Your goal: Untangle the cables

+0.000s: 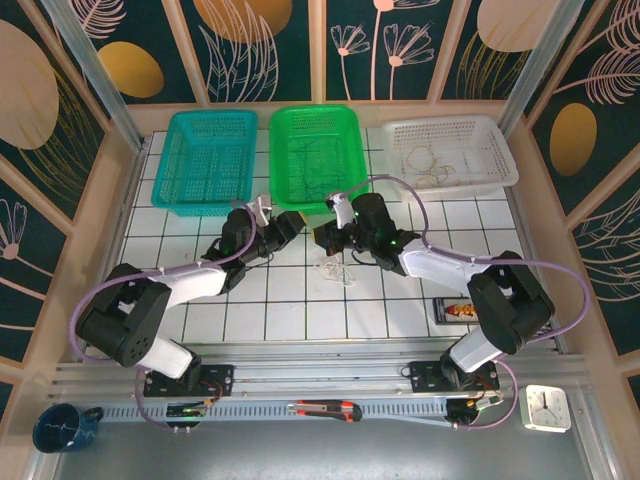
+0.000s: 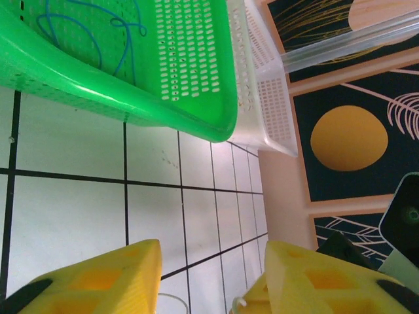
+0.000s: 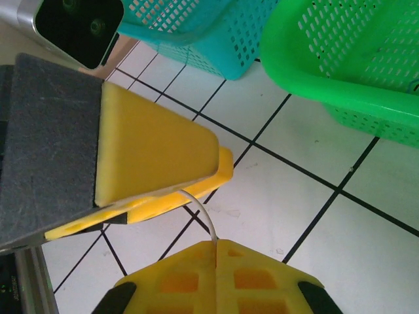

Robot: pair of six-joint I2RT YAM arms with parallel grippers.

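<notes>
My right gripper is holding the white cable above the loose tangle. So my left gripper will take the cable and lift it while my right gripper grips the tangle (image 1: 334, 271).
A small tangle of thin white cables (image 1: 338, 272) lies on the tiled table just in front of both grippers. My right gripper (image 1: 325, 240) (image 3: 216, 243) is shut on one white cable (image 3: 201, 212), which arcs up to the left gripper's yellow fingers (image 3: 157, 150) and passes behind them. My left gripper (image 1: 288, 225) (image 2: 213, 261) is open, its fingers well apart, with short bits of white cable (image 2: 169, 299) showing low between them. Dark blue cables (image 2: 85, 33) lie in the green basket (image 1: 352, 130). Pale looped cables (image 1: 435, 160) lie in the white basket (image 1: 505, 150).
A teal basket (image 1: 160, 160) (image 3: 216, 52) stands left of the green basket (image 3: 314, 85), all three along the back wall. A small dark box (image 1: 458, 310) sits at the right. A clock (image 1: 546, 408), a red tool (image 1: 325, 408) and a mug (image 1: 60, 428) lie on the near ledge.
</notes>
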